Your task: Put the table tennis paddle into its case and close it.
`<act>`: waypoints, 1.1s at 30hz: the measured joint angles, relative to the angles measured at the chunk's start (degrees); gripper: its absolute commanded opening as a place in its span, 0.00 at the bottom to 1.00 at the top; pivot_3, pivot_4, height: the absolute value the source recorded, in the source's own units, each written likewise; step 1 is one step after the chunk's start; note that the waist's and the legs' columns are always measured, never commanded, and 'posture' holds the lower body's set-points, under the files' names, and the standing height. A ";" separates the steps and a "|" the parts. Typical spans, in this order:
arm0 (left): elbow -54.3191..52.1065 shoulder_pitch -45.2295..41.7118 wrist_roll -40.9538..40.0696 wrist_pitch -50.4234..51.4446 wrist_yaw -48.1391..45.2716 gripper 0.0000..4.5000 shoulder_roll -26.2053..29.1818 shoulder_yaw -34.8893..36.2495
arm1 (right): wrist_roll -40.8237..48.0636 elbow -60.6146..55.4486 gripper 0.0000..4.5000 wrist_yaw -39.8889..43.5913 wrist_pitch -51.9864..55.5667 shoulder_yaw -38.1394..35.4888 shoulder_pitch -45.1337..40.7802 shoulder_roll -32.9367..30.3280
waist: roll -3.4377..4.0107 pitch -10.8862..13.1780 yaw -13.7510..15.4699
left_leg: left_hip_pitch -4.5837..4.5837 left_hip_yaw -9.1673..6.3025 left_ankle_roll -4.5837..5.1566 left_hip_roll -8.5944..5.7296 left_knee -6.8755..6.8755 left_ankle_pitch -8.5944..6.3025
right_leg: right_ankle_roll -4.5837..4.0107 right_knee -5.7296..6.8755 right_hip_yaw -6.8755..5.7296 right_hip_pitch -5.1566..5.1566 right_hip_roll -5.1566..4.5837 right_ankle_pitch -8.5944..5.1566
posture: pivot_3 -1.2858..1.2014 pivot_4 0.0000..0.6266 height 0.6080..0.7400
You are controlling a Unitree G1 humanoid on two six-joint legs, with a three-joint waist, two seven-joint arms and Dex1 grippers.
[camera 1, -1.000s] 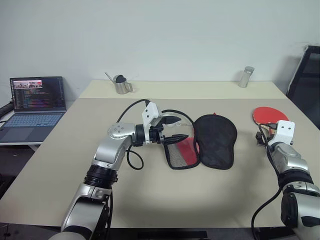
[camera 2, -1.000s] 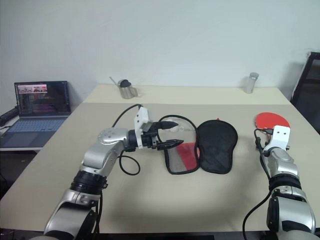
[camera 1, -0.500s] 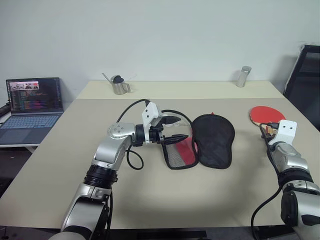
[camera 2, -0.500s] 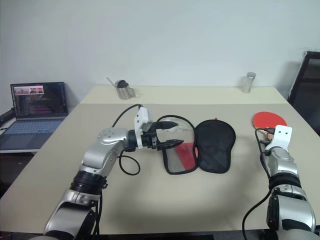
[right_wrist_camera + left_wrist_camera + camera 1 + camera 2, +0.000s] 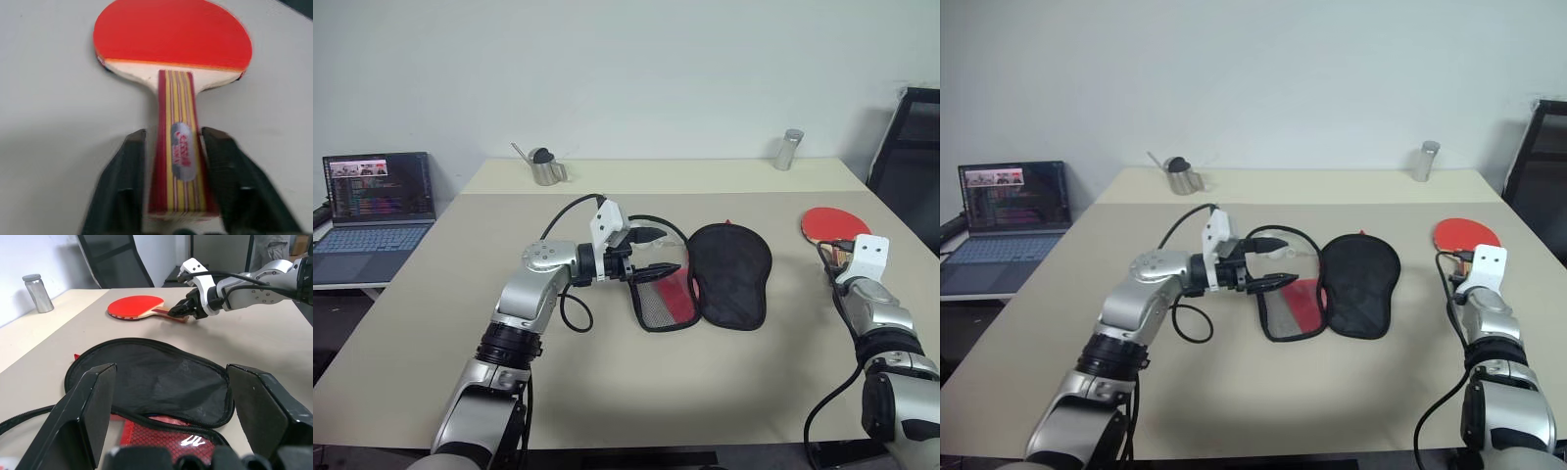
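Note:
The paddle handle's tail end is in my right gripper, so it should pull the paddle beside the case and grasp the handle nearer the paddle's red side [image 5: 176, 90].
The table tennis paddle [image 5: 172, 35] lies flat at the table's right side, red face up, with its striped wooden handle [image 5: 178, 161] pointing toward me. My right gripper [image 5: 173, 147] is partly closed and straddles that handle, one black finger close on each side. The case [image 5: 732, 274] lies unzipped and spread flat mid-table, its black half on the right and its red half with mesh [image 5: 664, 302] on the left. Just above the red half's left edge, my left gripper [image 5: 668, 251] hovers level and open, pointing right and holding nothing.
An open laptop [image 5: 372, 201] sits on a side desk at far left. A metal cup [image 5: 545, 168] and a metal cylinder [image 5: 787, 149] stand along the table's back. A black chair [image 5: 911, 147] is beyond the right edge. A black cable loops by the left wrist.
The head views have shifted slightly. Both arms, the paddle and the case keep their places.

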 measured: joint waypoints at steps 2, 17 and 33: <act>0.00 0.00 0.00 0.00 0.00 0.87 0.06 0.00 | -0.19 0.26 0.74 -0.16 0.96 0.27 -0.01 0.33 | 0.00 0.00 0.00 | -0.01 -0.01 0.00 0.00 0.00 0.00 | 0.00 0.00 0.00 0.00 0.00 0.00 | 0.52 0.24 1.00; 0.00 0.00 0.01 -0.03 -0.27 0.87 0.27 0.00 | -1.17 0.45 0.33 -0.96 2.19 0.49 -0.33 0.19 | 0.00 0.00 -0.12 | 0.01 0.00 0.00 0.00 -0.01 0.00 | 0.00 0.01 0.00 0.00 0.00 0.00 | 0.52 0.24 1.00; -1.27 1.71 -0.30 0.11 -2.00 0.87 2.09 0.12 | 6.56 -71.64 0.33 8.42 47.19 -0.99 35.95 -5.05 | 0.11 -0.06 0.33 | -0.07 -0.23 0.07 0.05 -0.01 -0.05 | 0.03 -0.01 -0.13 -0.03 0.09 -0.03 | 0.52 0.24 1.00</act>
